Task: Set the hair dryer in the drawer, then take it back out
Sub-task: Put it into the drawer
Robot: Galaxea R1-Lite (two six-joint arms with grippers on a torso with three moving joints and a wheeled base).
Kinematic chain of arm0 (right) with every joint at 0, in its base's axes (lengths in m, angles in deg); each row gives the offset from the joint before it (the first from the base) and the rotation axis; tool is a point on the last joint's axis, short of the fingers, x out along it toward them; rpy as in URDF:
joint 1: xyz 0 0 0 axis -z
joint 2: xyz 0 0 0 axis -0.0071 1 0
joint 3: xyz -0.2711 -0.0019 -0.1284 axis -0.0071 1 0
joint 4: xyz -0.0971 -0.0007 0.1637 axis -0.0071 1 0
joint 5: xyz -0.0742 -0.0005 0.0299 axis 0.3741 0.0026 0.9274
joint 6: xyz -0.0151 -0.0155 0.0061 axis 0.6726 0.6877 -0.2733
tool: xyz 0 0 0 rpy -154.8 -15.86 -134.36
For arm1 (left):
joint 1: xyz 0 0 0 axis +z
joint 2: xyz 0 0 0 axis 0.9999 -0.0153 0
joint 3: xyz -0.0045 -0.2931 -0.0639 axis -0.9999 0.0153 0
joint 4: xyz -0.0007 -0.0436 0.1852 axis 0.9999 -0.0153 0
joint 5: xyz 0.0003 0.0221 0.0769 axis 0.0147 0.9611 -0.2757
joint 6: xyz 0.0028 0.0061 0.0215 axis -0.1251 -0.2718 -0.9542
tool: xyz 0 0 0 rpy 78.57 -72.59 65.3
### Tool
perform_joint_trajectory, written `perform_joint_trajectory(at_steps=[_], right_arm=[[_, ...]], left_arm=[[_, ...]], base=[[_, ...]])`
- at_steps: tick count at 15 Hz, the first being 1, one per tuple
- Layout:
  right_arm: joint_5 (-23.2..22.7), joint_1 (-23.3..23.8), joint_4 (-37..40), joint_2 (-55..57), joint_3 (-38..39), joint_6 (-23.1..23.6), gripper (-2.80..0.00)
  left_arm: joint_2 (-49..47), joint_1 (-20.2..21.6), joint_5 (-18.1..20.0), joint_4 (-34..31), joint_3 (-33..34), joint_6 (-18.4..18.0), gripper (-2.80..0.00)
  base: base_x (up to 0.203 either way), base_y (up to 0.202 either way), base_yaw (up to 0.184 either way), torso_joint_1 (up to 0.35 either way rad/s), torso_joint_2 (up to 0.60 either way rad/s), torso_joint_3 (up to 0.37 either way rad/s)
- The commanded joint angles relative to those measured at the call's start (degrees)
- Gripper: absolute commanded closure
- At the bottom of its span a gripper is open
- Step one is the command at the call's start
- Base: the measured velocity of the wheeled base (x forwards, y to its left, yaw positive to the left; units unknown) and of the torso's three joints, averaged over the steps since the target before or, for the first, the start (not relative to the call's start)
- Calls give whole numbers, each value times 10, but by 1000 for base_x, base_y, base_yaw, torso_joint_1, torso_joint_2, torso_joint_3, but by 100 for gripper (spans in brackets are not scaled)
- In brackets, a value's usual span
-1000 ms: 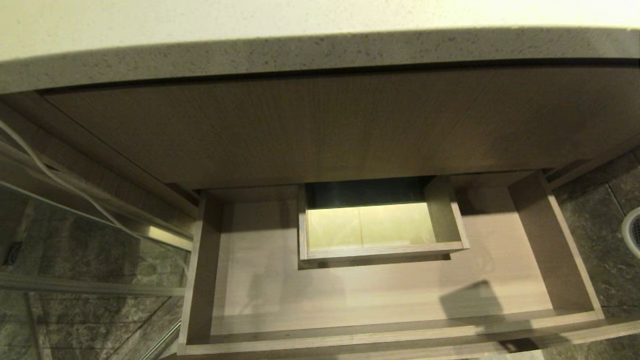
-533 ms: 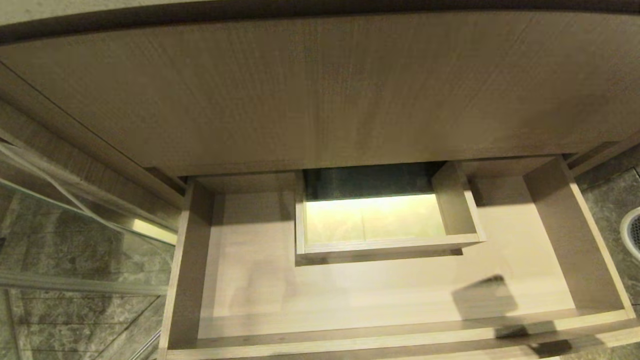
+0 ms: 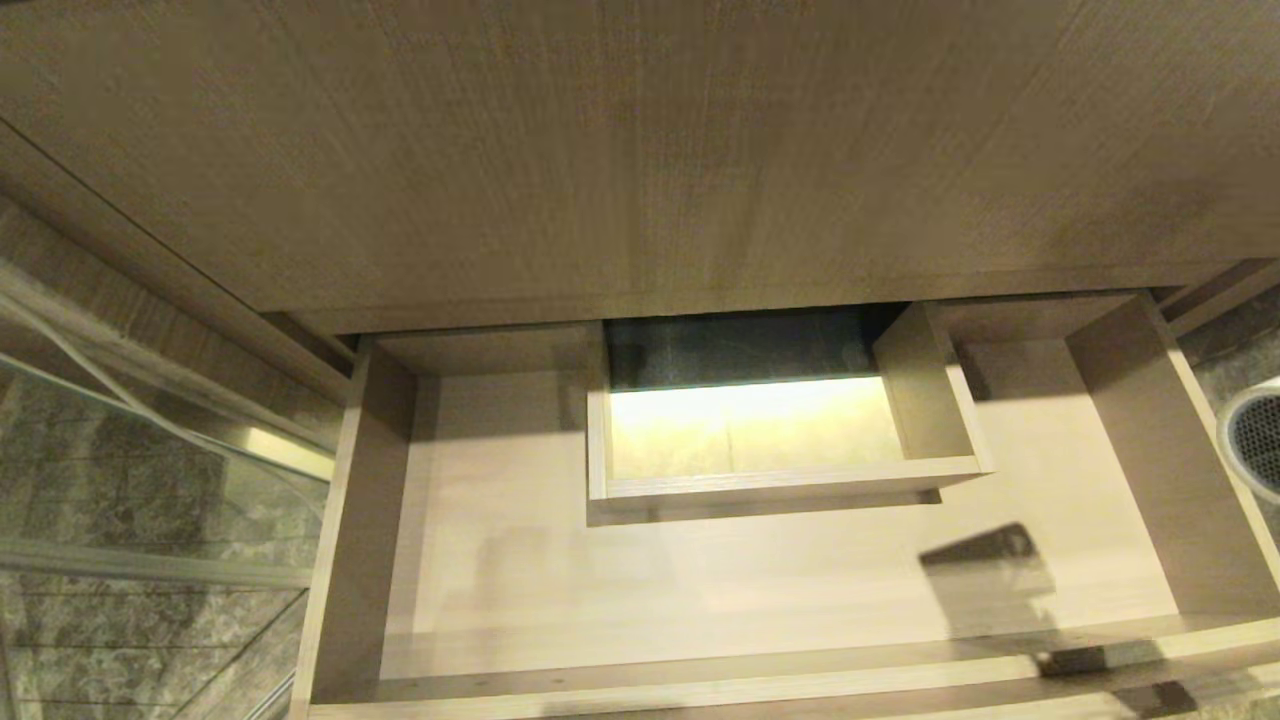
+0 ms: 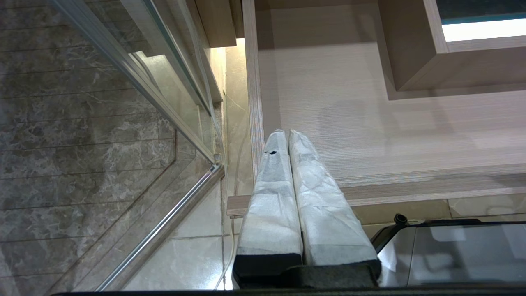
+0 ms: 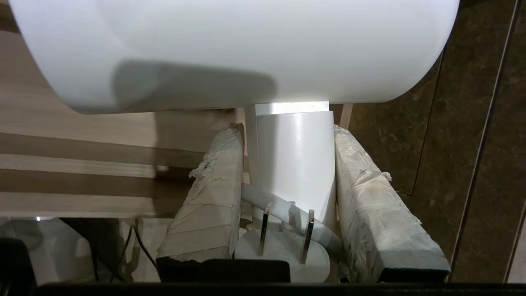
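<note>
I should let go of the white hair dryer, which is still out past the open drawer's right side now, with my right gripper only once it is between the boxed cutout and the drawer's side (image 3: 1034, 413) nearest that gripper.
The drawer (image 3: 700, 685) stands pulled open below the cabinet front, its light-wood floor bare around a boxed cutout (image 3: 780, 490). The white hair dryer (image 5: 246, 49) fills the right wrist view, its fat barrel across the top. My right gripper (image 5: 287, 131) is shut on its handle, with the plug (image 5: 283, 246) and grey cord (image 5: 287, 213) tucked between the fingers. It hangs over the drawer's right front part (image 5: 82, 168). In the head view only the dryer's mesh grille (image 3: 1255, 440) shows, at the right edge. My left gripper (image 4: 287, 133) is shut and empty, parked over the drawer's left front corner (image 4: 254, 123).
A glass shower panel (image 3: 130, 500) with a metal rail (image 4: 164, 222) stands left of the drawer. A pale cord (image 3: 100, 390) hangs beside it. Dark marble floor (image 5: 472, 144) lies to the right. The closed cabinet front (image 3: 640, 150) overhangs the drawer's back. My glossy base (image 4: 452, 246) sits before the drawer.
The whole head view has sunk toward the drawer, so the counter edge has left the picture. The dryer's grille and its shadow on the drawer floor have come further in at the right.
</note>
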Motion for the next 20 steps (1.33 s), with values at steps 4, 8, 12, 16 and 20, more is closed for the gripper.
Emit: perform_joint_trajectory(at_steps=[4, 8, 12, 16, 20], right_arm=[[1, 43, 6, 193, -71, 1, 0], [0, 52, -2, 358, -132, 2, 0], [-1, 53, -30, 485, -178, 4, 0], [1, 53, -47, 572, -213, 5, 0], [-1, 53, -98, 624, -222, 6, 0]], left_arm=[[0, 0, 0, 0, 0, 0, 0], [0, 0, 0, 0, 0, 0, 0], [0, 0, 0, 0, 0, 0, 0], [0, 0, 0, 0, 0, 0, 0], [0, 0, 0, 0, 0, 0, 0]], base=[[0, 0, 0, 0, 0, 0], [0, 0, 0, 0, 0, 0], [0, 0, 0, 0, 0, 0], [0, 0, 0, 0, 0, 0], [0, 0, 0, 0, 0, 0]])
